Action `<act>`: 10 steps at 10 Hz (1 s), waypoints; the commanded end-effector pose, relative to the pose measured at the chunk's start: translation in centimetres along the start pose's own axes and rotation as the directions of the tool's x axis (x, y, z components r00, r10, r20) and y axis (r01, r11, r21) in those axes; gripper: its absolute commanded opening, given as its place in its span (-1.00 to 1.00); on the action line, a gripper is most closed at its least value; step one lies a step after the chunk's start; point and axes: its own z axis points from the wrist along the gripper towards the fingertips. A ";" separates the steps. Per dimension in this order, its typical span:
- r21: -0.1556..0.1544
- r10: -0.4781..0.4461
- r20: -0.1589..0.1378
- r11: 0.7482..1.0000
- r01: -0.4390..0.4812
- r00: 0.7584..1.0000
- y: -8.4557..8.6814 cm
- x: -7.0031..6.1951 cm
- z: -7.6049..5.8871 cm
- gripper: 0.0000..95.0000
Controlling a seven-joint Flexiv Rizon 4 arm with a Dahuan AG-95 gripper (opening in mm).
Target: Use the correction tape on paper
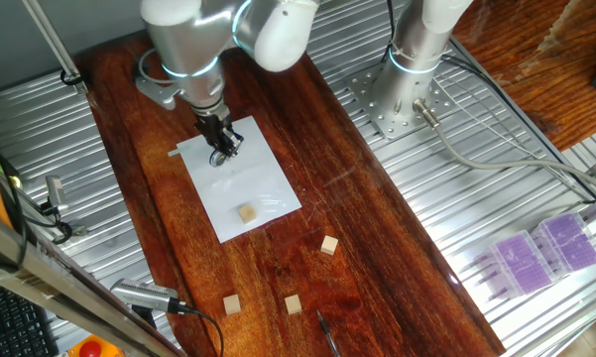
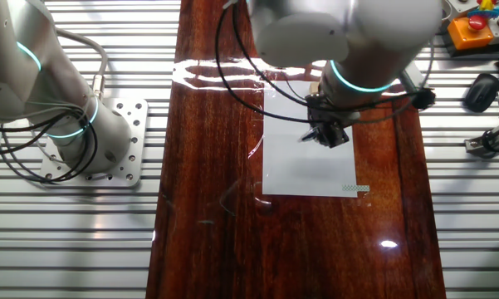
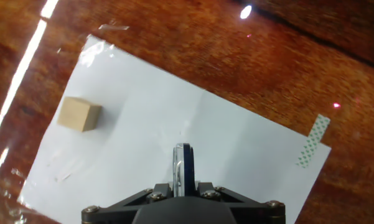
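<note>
I will use my gripper to set the correction tape, now held at the sheet's upper part, down on the white paper (image 1: 226, 189) (image 3: 160, 126) beside the tan wooden cube.
The white paper (image 1: 263, 193) (image 2: 307, 170) (image 3: 224, 134) lies flat on the dark wooden board. My gripper (image 1: 221, 149) (image 2: 324, 133) (image 3: 182, 185) hangs over the sheet's upper part, shut on the correction tape (image 3: 183, 162). In the hand view the tape appears edge-on as a thin dark and pale sliver between the jaws, its tip pointing down at the paper. Whether the tip touches the sheet I cannot tell. In both fixed views the hand mostly hides the dispenser.
A tan wooden cube (image 1: 246, 213) (image 3: 79, 115) rests on the paper's other end. Three more cubes (image 1: 328, 245) (image 1: 293, 303) (image 1: 232, 304) lie on the board beyond the sheet. A strip of green patterned tape (image 3: 313, 140) (image 2: 354, 188) holds one paper corner. My own arm's base (image 1: 402, 94) stands on the metal table.
</note>
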 end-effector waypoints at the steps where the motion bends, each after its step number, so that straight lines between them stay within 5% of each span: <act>1: 0.003 0.012 0.002 1.000 -0.012 1.000 -0.1 0.0 0.0 -1.00; 10: 0.031 0.029 0.012 0.999 -0.029 1.000 3.3 -3.5 3.1 -1.00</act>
